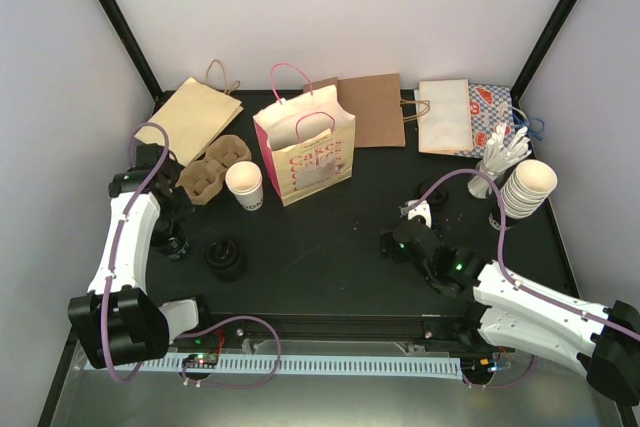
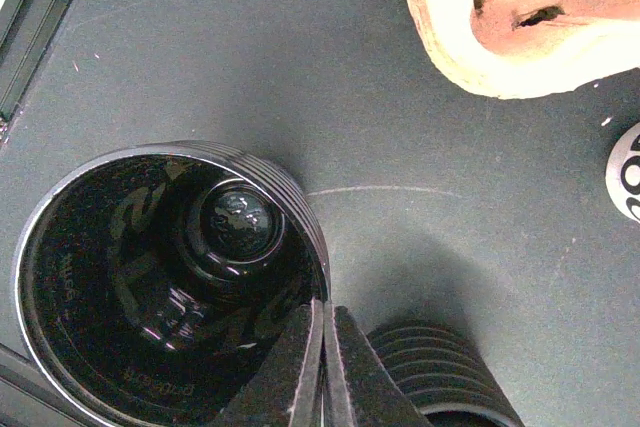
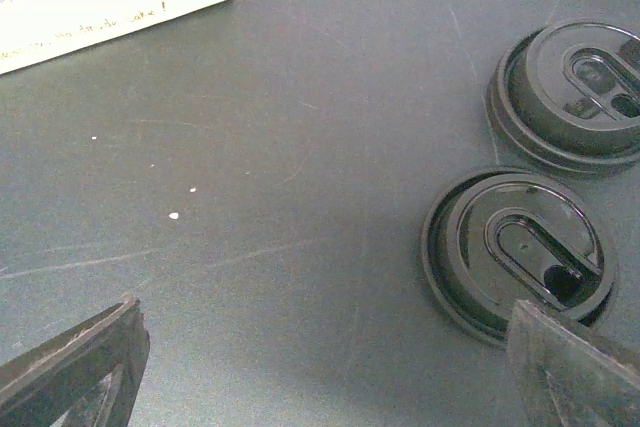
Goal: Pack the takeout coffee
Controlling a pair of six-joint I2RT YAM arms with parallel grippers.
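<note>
Next, I open my left gripper and pinch only the top cup's rim (image 2: 315, 257) before lifting, because the nested rims of the black cups crowd its fingers.
The takeout coffee (image 1: 243, 183), a small white paper cup, stands upright between the cardboard cup carrier (image 1: 213, 169) and the open cream-and-pink bag (image 1: 305, 152). My left gripper (image 1: 177, 235) is low at the table's left, in front of the carrier. In the left wrist view it (image 2: 324, 332) is shut, its tips pinching the rim of a dark see-through plastic cup (image 2: 165, 277) that shows its glossy inside. My right gripper (image 1: 393, 244) hovers over the middle right of the table. It (image 3: 325, 367) is open and holds nothing, with a black lid (image 3: 520, 252) by its right finger.
A ribbed lid stack (image 2: 445, 372) sits beside my left fingers, near the front left. Another lid (image 3: 570, 97) lies farther off. Flat paper bags (image 1: 372, 109) line the back. A tall cup stack (image 1: 526, 187) and stirrers (image 1: 500, 155) stand at the right.
</note>
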